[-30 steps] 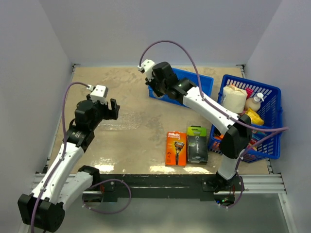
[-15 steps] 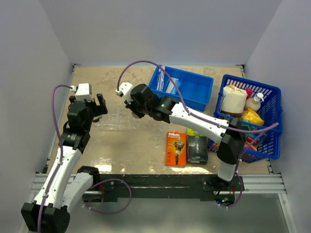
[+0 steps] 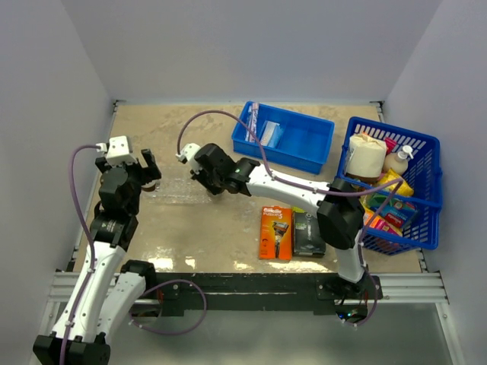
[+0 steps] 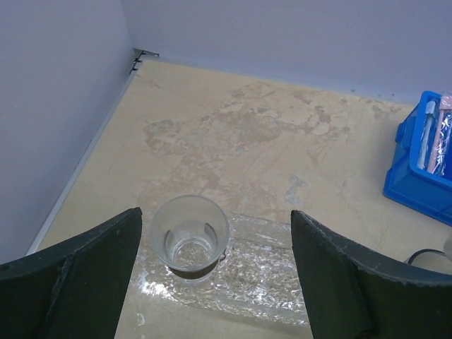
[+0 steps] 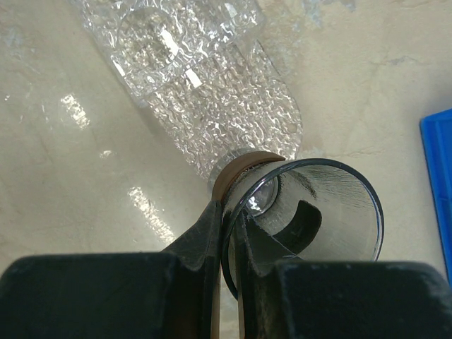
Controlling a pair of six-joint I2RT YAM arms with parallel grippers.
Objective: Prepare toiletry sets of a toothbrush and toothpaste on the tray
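Observation:
The robot's right gripper will release the second clear cup on the see-through tray's end (image 3: 201,192) (image 5: 224,114) nearest to the blue bin.
A clear cup (image 4: 189,236) stands upright on the left end of the see-through tray (image 4: 282,279). My left gripper (image 4: 215,215) is open above it, fingers well apart on either side and touching nothing. My right gripper (image 5: 232,212) is shut on the rim of a second clear cup (image 5: 318,205), one finger inside and one outside. That cup hangs just off the tray's (image 5: 205,85) right end. The toothbrush (image 3: 253,118) and the toothpaste (image 3: 274,135) lie in the blue bin (image 3: 304,144). From above, my left gripper (image 3: 146,169) and right gripper (image 3: 214,182) are at opposite ends of the tray (image 3: 179,190).
An orange razor pack (image 3: 275,232) and a black-green one (image 3: 308,228) lie near the front edge. A blue lattice basket (image 3: 426,190) full of toiletries stands at the right. The side wall is close behind my left arm.
My right arm has swung left from the blue bin to the tray, carrying the cup. My left gripper has drawn back to the left and opened wider.

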